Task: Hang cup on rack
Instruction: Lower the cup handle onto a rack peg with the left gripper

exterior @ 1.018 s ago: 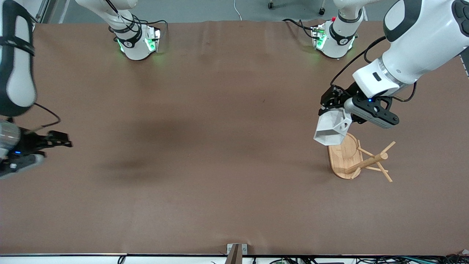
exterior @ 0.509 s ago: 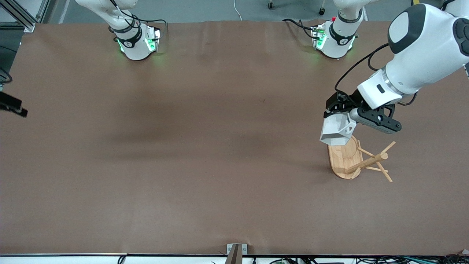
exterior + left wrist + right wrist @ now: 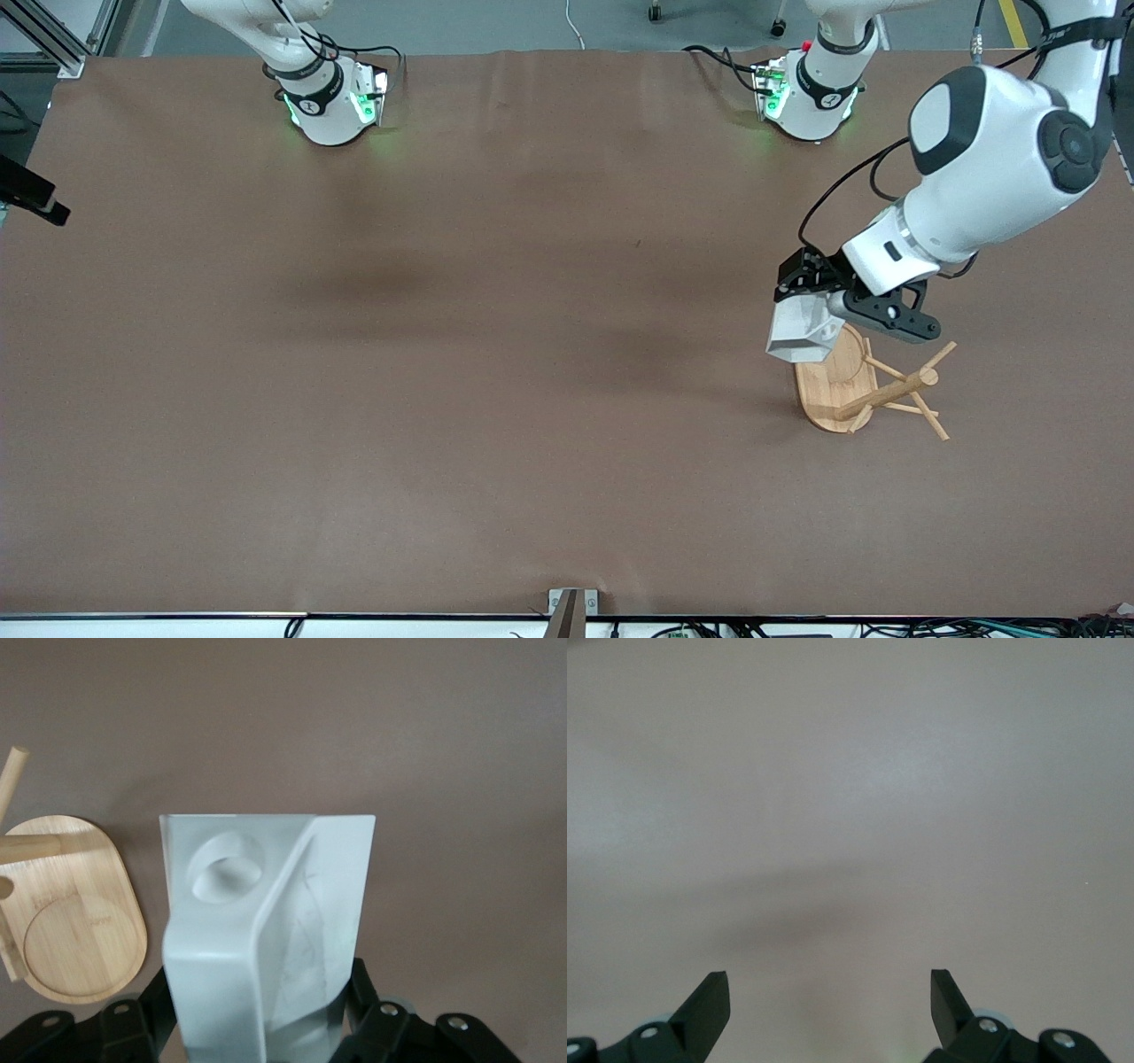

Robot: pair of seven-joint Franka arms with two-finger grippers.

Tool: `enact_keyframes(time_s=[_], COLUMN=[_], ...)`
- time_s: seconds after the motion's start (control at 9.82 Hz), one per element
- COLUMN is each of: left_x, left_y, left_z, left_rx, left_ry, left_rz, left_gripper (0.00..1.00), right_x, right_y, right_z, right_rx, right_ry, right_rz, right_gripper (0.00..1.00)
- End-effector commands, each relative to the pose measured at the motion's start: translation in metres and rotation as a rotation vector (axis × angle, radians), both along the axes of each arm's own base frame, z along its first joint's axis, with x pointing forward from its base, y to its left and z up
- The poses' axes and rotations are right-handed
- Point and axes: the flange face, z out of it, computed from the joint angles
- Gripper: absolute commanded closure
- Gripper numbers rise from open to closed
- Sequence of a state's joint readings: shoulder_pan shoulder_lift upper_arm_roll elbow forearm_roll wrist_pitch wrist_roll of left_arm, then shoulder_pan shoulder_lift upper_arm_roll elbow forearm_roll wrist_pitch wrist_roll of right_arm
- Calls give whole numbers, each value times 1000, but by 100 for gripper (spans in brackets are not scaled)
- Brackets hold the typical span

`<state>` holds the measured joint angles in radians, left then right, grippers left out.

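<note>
I need to use my left gripper to release the white cup on the thin peg [image 3: 868, 397] above the oval base, beside the rack's post.
The white faceted cup [image 3: 800, 333] hangs tilted in the air, and my left gripper [image 3: 808, 299] is shut on its body. It hovers over the edge of the rack's oval base [image 3: 828, 390] that lies nearest the robots' bases. The bamboo rack's post [image 3: 886, 392] and thin pegs stand toward the left arm's end of the table. In the left wrist view the cup [image 3: 266, 921] fills the middle, its tab handle's round hole [image 3: 226, 870] facing the camera, with the rack base [image 3: 80, 930] beside it. My right gripper [image 3: 830, 992] is open over bare table, holding nothing.
The brown table surface [image 3: 496, 354] stretches between the two arms. Only a dark piece of the right arm [image 3: 31, 199] shows at the table's edge on the right arm's end. A small bracket [image 3: 571, 607] sits at the edge nearest the front camera.
The left gripper has carried the cup lower, closer to the rack's base. The right arm has drawn back off the table toward its own end, almost out of the front view.
</note>
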<state>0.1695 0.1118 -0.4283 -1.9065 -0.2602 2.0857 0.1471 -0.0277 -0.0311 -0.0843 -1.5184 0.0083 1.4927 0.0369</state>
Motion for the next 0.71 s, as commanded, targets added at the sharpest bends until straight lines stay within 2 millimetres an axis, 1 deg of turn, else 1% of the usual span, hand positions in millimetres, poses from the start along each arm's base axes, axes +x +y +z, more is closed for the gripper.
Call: enact_keyframes(time_s=[0.0,0.1,0.2,0.41,0.51,0.61], left_x=[12,19,24,29,31,31], left_y=[27,32,30,24,27,27], left_z=[-42,-48,-53,-63,-64,-65], left_rx=[16,11,6,19,40,47], left_ry=[8,-6,-4,-15,-24,-27], left_rz=[-80,-99,-102,-111,-130,-146], left_gripper=[100,100,100,100,100,100], right_x=[-12,-9,-10,-11,-12,-14], right_y=[8,6,5,-4,-4,-2], right_z=[21,28,28,29,29,27], right_rx=[-26,-25,-28,-29,-30,-28], right_ry=[-25,-43,-41,-41,-39,-21], right_rz=[-10,-6,-7,-37,-48,-118], right_gripper=[0,0,0,0,0,0])
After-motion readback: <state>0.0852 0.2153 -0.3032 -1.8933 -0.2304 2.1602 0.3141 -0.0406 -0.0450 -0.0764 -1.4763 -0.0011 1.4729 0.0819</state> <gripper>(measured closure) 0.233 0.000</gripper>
